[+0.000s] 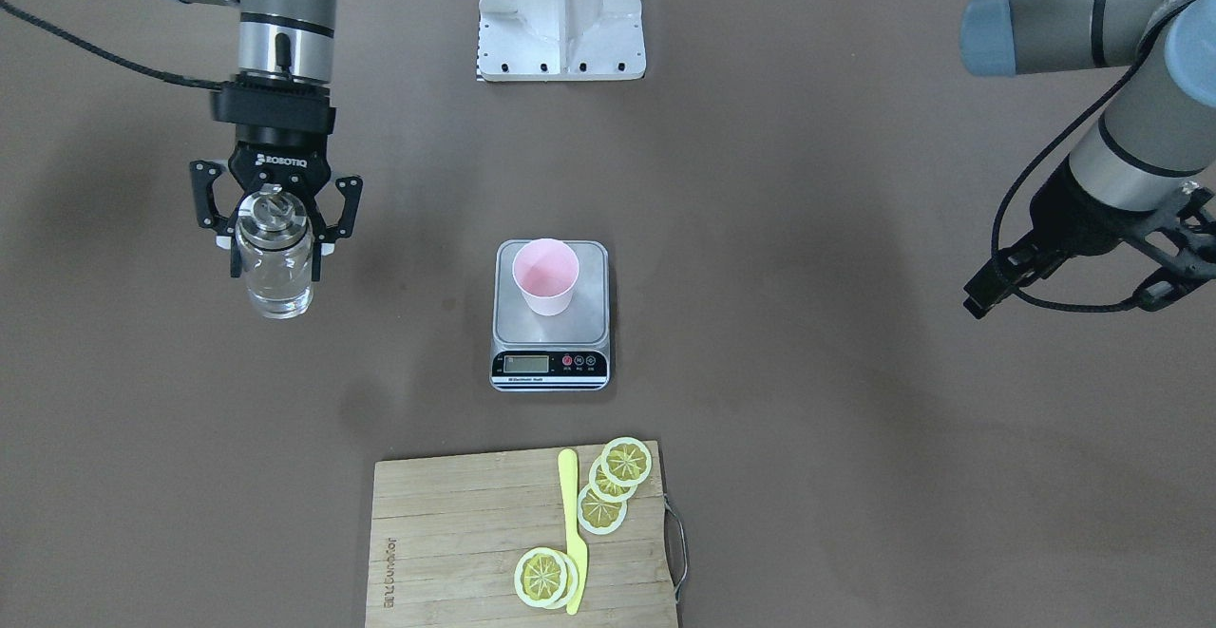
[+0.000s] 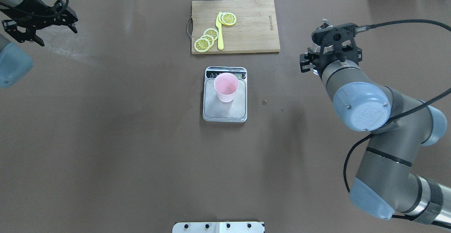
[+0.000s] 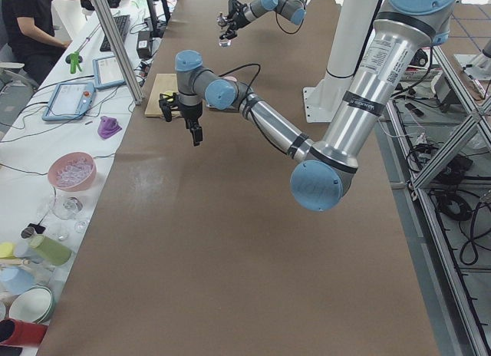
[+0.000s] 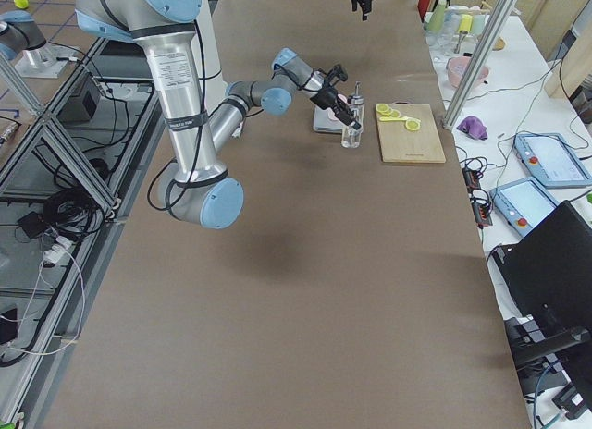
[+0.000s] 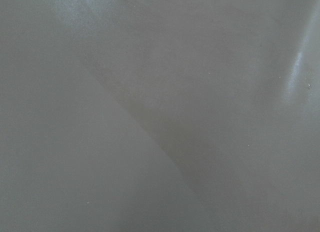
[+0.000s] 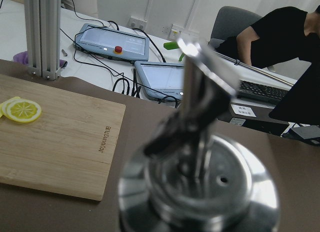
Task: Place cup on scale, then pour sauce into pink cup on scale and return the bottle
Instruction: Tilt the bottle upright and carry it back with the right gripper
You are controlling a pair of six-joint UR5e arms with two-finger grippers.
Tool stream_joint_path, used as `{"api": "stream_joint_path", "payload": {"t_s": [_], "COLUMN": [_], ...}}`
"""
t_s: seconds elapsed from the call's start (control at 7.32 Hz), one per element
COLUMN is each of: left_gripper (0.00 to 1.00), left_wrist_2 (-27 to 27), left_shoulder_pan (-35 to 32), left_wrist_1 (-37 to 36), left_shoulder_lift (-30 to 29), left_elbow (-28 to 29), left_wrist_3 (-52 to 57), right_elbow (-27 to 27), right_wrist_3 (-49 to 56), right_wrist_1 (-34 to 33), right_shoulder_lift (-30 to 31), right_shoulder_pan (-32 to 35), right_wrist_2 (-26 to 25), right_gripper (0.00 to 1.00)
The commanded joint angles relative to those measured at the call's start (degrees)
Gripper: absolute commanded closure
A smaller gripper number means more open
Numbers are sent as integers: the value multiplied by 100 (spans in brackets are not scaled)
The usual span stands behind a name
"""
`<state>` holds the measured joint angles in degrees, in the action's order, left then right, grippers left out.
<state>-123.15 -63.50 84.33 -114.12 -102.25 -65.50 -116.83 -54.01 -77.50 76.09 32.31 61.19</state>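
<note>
The robot's right gripper should release the bottle on the bare table level with the scale's display [image 1: 199, 395], beyond the printed side of the cutting board.
The pink cup [image 1: 545, 276] stands upright on the silver scale [image 1: 591, 324] at the table's middle; both also show in the overhead view, the cup [image 2: 226, 86] on the scale [image 2: 225, 112]. My right gripper [image 1: 275, 272] is shut on the glass bottle [image 1: 275, 297], a finger on each side of it. The bottle is held nearly upright in the air above the table, well to the scale's side, with clear sauce in its lower part. Its metal collar and spout [image 6: 200, 182] fill the right wrist view. My left gripper [image 1: 1057, 305] is open and empty, above the table far from the scale.
A wooden cutting board [image 1: 456, 533] with lemon slices [image 1: 616, 481] and a yellow knife [image 1: 572, 533] lies beyond the scale. The robot's white base plate [image 1: 562, 10] is on the near side. The left wrist view shows only brown table cover.
</note>
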Motion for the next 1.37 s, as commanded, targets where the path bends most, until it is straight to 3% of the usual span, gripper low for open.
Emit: {"api": "stream_joint_path", "payload": {"t_s": [0.0,0.41,0.68,1.23], "left_gripper": [2,2,2,2], "left_wrist_2": [10,19,45,230], "left_shoulder_pan": [4,4,4,22], "left_wrist_1": [-4,-13,-13,-13], "left_shoulder_lift": [-14,-84,-84,-84], "left_elbow": [-84,-102,-102,-102], "left_wrist_3": [2,-24,-33,-42], "right_elbow": [98,1035,1809,2331], "right_wrist_3": [-109,-1092,-1138,-1060], "right_wrist_1": [1085,2129,3070,3144], "right_shoulder_lift": [695,635,617,336], "right_shoulder_pan": [415,548,592,584], "right_wrist_2": [472,472,473,472], "right_gripper": [100,100,100,100]}}
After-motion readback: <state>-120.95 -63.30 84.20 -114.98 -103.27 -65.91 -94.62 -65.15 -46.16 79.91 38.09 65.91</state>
